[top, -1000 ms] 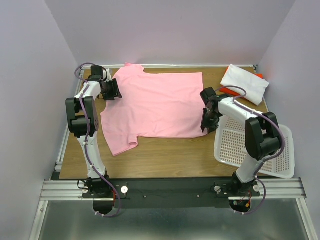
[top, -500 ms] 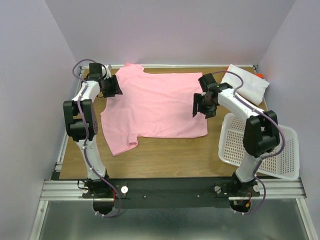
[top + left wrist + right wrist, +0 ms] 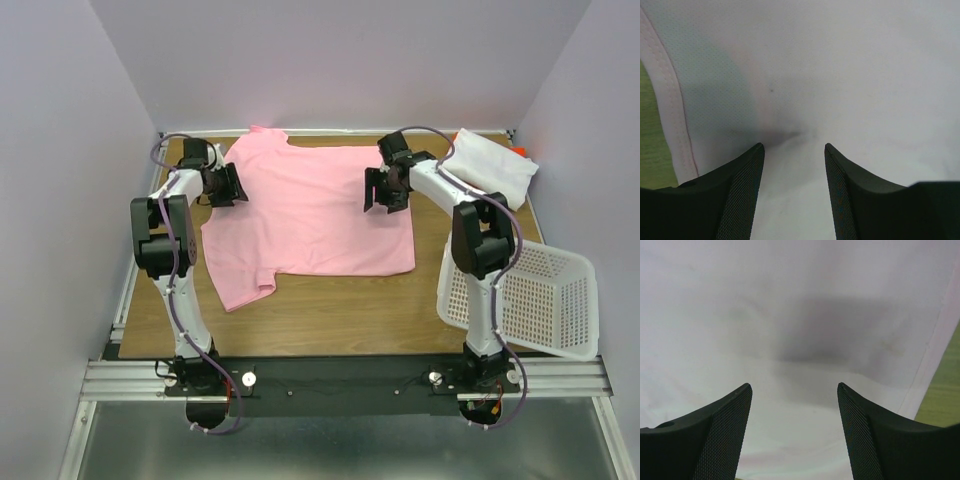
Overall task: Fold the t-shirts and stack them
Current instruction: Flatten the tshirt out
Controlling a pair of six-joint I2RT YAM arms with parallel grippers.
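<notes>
My left gripper will grab the frontmost corner [image 3: 228,308] of the light pink t-shirt's near sleeve, beside the bare wood.
The light pink t-shirt [image 3: 305,210] lies spread flat in the middle of the table. My left gripper [image 3: 232,185] is open just above its left sleeve area; the left wrist view shows pink cloth [image 3: 840,75] between the open fingers and the hem [image 3: 670,100] at left. My right gripper [image 3: 378,190] is open above the shirt's back right part; the right wrist view shows cloth [image 3: 790,315] under it. The white t-shirt [image 3: 490,165] lies folded at the back right. A sliver of the orange-red one [image 3: 520,152] shows behind it.
The white perforated basket [image 3: 535,300] sits tilted at the right front, overhanging the table's right edge beside the right arm. Bare wood [image 3: 330,310] runs along the front of the table. Walls close in the left, back and right.
My right gripper has moved from the shirt's right edge back and left, over the shirt's back right part. The basket has shifted and turned. The left gripper has barely moved.
</notes>
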